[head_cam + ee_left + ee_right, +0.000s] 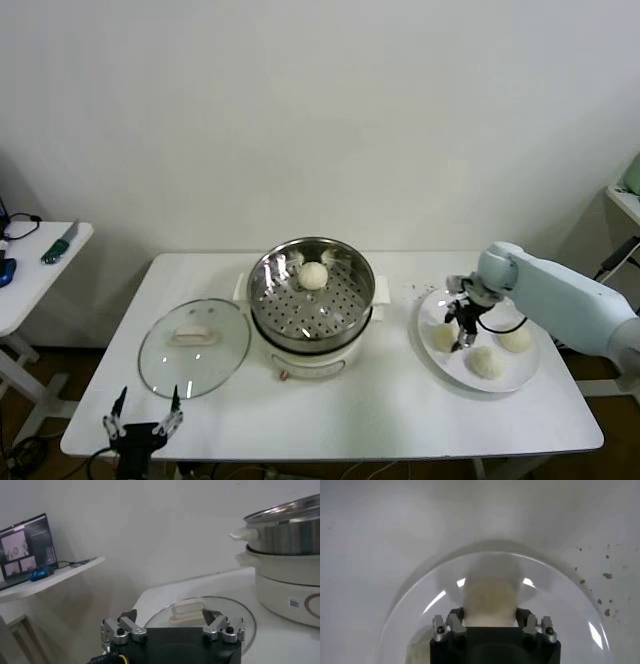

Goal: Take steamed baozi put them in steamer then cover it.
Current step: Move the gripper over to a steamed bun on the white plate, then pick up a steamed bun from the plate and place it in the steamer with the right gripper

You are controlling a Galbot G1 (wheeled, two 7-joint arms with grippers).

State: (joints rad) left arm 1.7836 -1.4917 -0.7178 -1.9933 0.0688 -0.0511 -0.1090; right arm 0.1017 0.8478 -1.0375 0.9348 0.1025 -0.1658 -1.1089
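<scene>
I will release the baozi from my right gripper inside the steamer (283, 304), setting it free on the side that is nearest the glass cover.
The steamer (262, 290) stands mid-table with one baozi (313, 275) in its far part. On the white plate (520, 382) at the right lie three more baozi. My right gripper (462, 332) reaches down onto the leftmost one (441, 337) and is shut on it. In the right wrist view that baozi (489, 596) fills the gap of the right gripper (490, 612). The glass cover (165, 368) lies flat on the table left of the steamer. My left gripper (145, 408) waits open at the front left edge, just short of the cover (235, 616).
A small side table (40, 262) with tools and a laptop (25, 545) stands off to the left. Dark crumbs (607, 575) dot the table beside the plate. A shelf edge (625, 200) shows at far right.
</scene>
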